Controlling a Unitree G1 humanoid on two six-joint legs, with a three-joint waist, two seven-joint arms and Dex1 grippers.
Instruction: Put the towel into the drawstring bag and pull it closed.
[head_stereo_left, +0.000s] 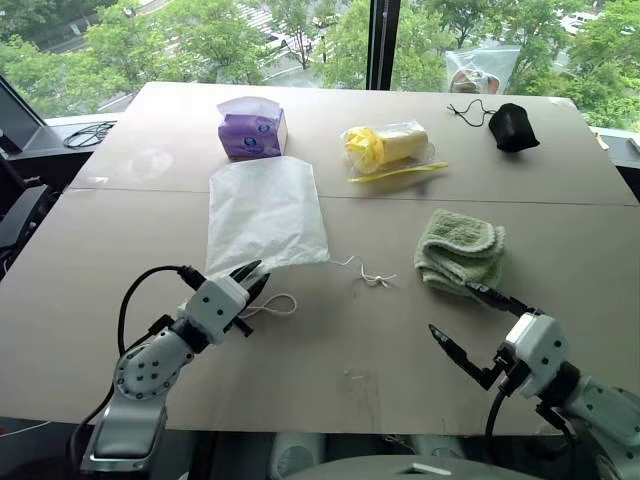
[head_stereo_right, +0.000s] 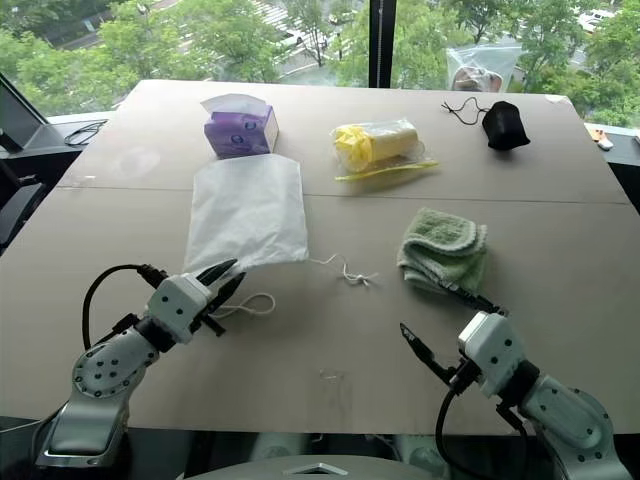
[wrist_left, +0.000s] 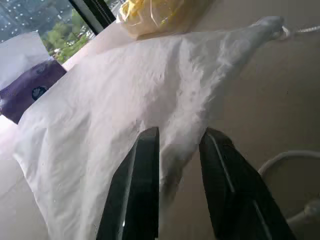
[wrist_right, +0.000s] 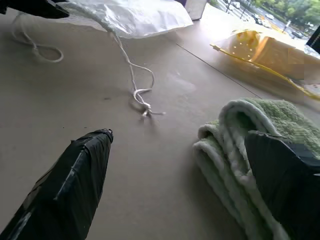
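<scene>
The bag's flat opening has one corner near my left gripper, so I will take the bag's top layer nearer the opening's middle (head_stereo_left: 284, 259) with that gripper and lift the opening open.
The drawstring bag (head_stereo_left: 265, 210) lies flat on the table, white and translucent, with its mouth toward me and thin cords (head_stereo_left: 375, 277) trailing off both near corners. My left gripper (head_stereo_left: 250, 278) is at the bag's near left corner; in the left wrist view its fingers (wrist_left: 147, 165) stand narrowly apart with the bag's edge between them. The light-green folded towel (head_stereo_left: 460, 248) lies to the right of the bag. My right gripper (head_stereo_left: 452, 308) is open at the towel's near edge, one finger (wrist_right: 285, 180) against the towel, the other over bare table.
At the back of the table stand a purple tissue box (head_stereo_left: 252, 128), a yellow item in clear plastic (head_stereo_left: 388, 145) and a small black pouch (head_stereo_left: 513, 127) with a cord. A cord loop (head_stereo_left: 275, 305) lies beside my left gripper. The table's front edge is just below both arms.
</scene>
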